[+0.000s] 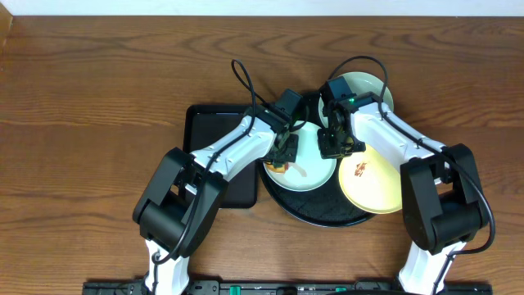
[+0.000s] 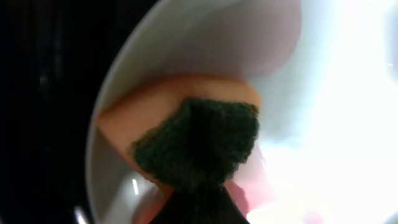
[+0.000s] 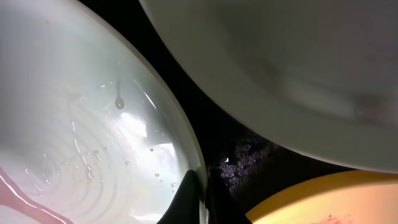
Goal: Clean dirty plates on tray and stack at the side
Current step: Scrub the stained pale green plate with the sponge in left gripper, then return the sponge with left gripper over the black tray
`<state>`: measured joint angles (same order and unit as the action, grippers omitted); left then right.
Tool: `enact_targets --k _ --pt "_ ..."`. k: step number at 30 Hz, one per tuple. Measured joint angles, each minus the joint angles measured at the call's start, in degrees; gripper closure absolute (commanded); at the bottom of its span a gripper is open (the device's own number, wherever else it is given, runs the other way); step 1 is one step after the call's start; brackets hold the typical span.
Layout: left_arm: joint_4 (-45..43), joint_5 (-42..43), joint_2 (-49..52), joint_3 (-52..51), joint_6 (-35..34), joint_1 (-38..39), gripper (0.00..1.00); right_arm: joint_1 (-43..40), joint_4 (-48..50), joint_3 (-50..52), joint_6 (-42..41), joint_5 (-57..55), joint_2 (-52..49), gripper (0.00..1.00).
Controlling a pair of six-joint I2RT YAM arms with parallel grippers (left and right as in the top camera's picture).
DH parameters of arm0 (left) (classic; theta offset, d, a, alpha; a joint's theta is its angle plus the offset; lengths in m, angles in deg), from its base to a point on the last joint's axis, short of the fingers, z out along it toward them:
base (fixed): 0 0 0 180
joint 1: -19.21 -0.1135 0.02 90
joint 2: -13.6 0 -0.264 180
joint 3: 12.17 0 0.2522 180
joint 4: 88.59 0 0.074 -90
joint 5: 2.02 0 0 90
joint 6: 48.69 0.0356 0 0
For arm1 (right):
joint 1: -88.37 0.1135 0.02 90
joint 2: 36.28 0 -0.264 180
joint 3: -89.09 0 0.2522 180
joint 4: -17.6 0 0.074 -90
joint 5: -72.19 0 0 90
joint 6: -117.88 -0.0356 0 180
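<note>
I need to set the orange sponge near the middle of the rectangular black tray (image 1: 219, 169) with my left gripper.
A pale mint-green plate (image 1: 318, 170) lies on the round black tray (image 1: 319, 215). My left gripper (image 1: 283, 158) is shut on an orange sponge with a dark green scrub face (image 2: 199, 143) and presses it on that plate's left part (image 2: 186, 43). My right gripper (image 1: 335, 147) is shut on the same plate's right rim (image 3: 186, 155), one finger on each side (image 3: 202, 199). A pale yellow plate (image 1: 372, 182) with a brown smear overlaps the tray's right edge; it also shows in the right wrist view (image 3: 323, 199). A second mint plate (image 1: 370, 88) sits behind, also seen in the right wrist view (image 3: 280, 62).
A smaller rectangular black tray (image 1: 214, 135) lies left of the round tray, under my left arm. Dark wood-grain tabletop (image 1: 90, 115) stretches wide to the left and to the far right (image 1: 483, 90).
</note>
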<state>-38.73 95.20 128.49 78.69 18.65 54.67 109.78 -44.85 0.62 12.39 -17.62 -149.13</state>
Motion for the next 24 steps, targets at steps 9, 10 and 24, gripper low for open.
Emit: enact_targets --k 9,10,24 --pt "-3.58 1.42 0.22 -0.55 -1.18 3.41 0.92 0.0 -0.02 0.0 0.0 0.0 0.0 0.98" --pt "-4.17 1.84 0.22 -0.61 -1.18 3.8 0.92 0.0 -0.02 0.0 0.0 0.0 0.0 0.98" --pt "-7.43 23.15 -8.72 -0.81 -1.38 -12.17 0.92 0.0 -0.04 0.0 0.0 -0.04 0.0 0.97"
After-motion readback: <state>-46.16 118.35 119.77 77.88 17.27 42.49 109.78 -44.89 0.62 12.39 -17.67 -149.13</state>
